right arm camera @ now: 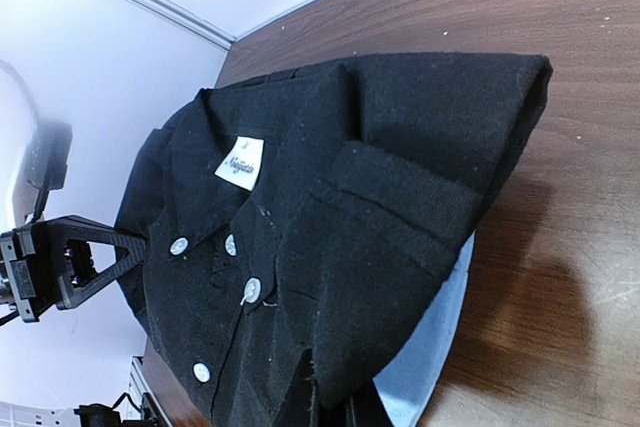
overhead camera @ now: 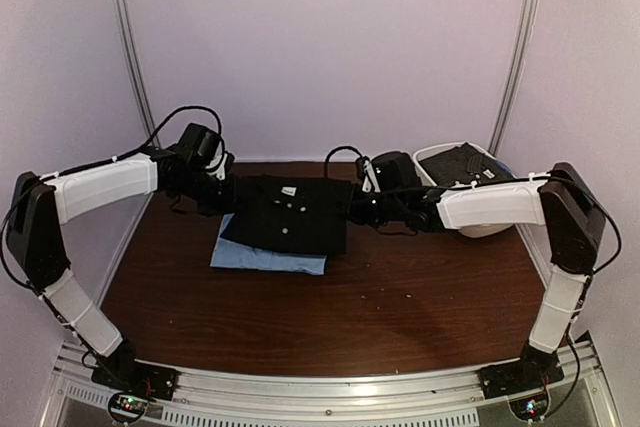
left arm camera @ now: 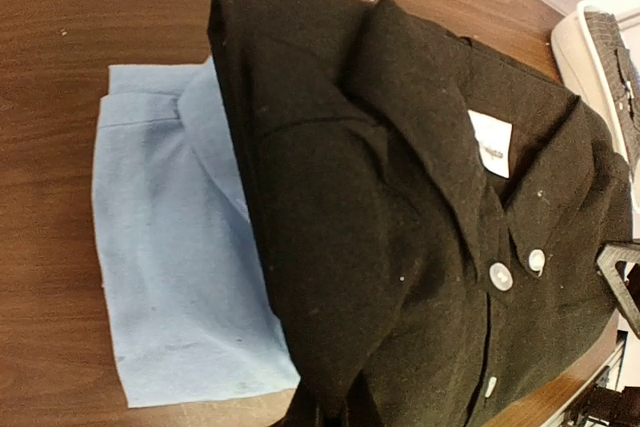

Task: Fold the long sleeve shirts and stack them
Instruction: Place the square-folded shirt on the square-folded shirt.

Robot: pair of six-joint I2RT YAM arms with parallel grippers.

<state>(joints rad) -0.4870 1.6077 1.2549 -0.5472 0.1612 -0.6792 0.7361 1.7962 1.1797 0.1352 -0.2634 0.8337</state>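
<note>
The black shirt will land squarely on top of the folded light blue shirt (overhead camera: pixel 268 235) from my left gripper.
A folded black long sleeve shirt (overhead camera: pixel 290 213) with pale buttons is held between both grippers, over a folded light blue shirt (overhead camera: pixel 262 257) that lies flat on the table. My left gripper (overhead camera: pixel 222 193) is shut on the black shirt's left edge. My right gripper (overhead camera: pixel 358 209) is shut on its right edge. In the left wrist view the black cloth (left arm camera: pixel 400 227) bunches into my left gripper (left arm camera: pixel 335 417), and the blue shirt (left arm camera: pixel 170 247) shows beside it. In the right wrist view the black cloth (right arm camera: pixel 350 217) runs into my right gripper (right arm camera: pixel 345 412), with a strip of blue (right arm camera: pixel 430 367) underneath.
A white oval tub (overhead camera: pixel 480 227) at the back right holds dark pale-dotted cloth (overhead camera: pixel 458 163); its rim shows in the left wrist view (left arm camera: pixel 575 57). The brown table (overhead camera: pixel 400 307) is walled by pale panels at the back and sides.
</note>
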